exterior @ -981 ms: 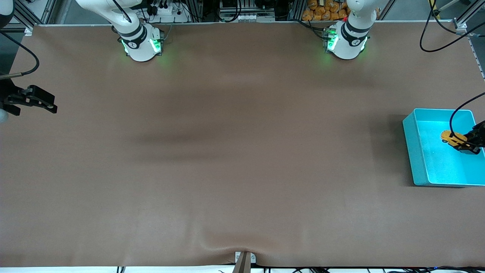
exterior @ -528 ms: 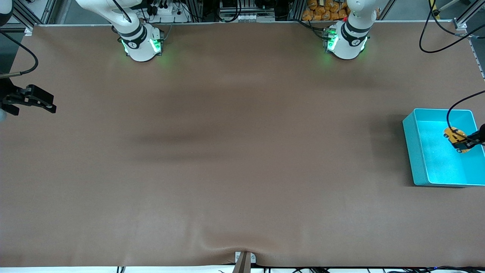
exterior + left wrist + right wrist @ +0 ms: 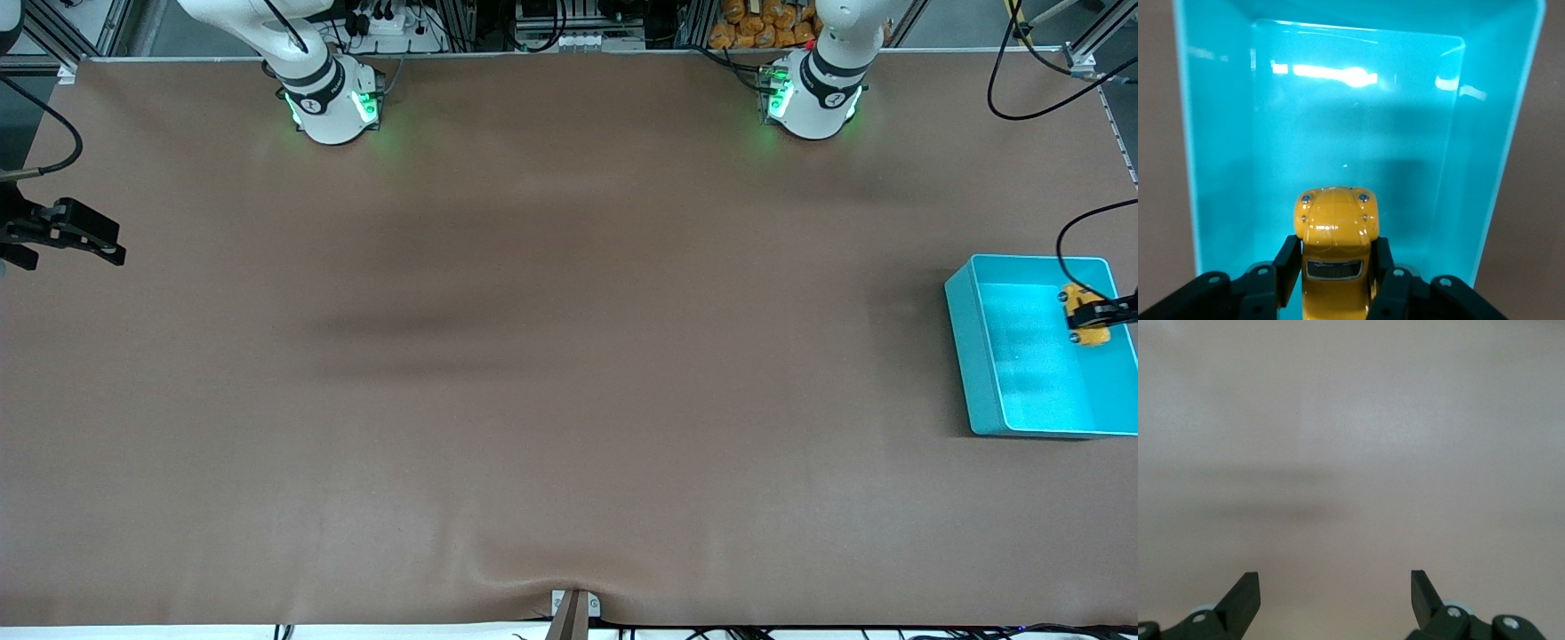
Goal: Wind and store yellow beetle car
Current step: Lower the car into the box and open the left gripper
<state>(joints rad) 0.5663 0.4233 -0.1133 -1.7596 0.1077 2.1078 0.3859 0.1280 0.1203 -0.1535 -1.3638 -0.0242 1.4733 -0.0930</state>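
Note:
Next, my left gripper lets go of the yellow beetle car around the middle of the teal bin's bottom (image 3: 1022,361) (image 3: 1347,181).
The yellow beetle car (image 3: 1086,314) is held in my left gripper (image 3: 1095,313) over the teal bin (image 3: 976,373) at the left arm's end of the table. In the left wrist view the car (image 3: 1335,240) sits between the dark fingers (image 3: 1289,263), which are shut on its sides, above the bin's floor (image 3: 1351,133). My right gripper (image 3: 89,240) is open and empty over the bare brown table at the right arm's end; its wrist view shows its fingertips (image 3: 1245,590) wide apart over the mat.
The brown mat (image 3: 551,356) covers the whole table. The two arm bases (image 3: 333,102) stand along the edge farthest from the front camera. A black cable (image 3: 1080,231) loops above the bin.
My left gripper has carried the car across the bin, away from the table's middle and a little farther from the front camera. My right gripper has drifted slightly outward.

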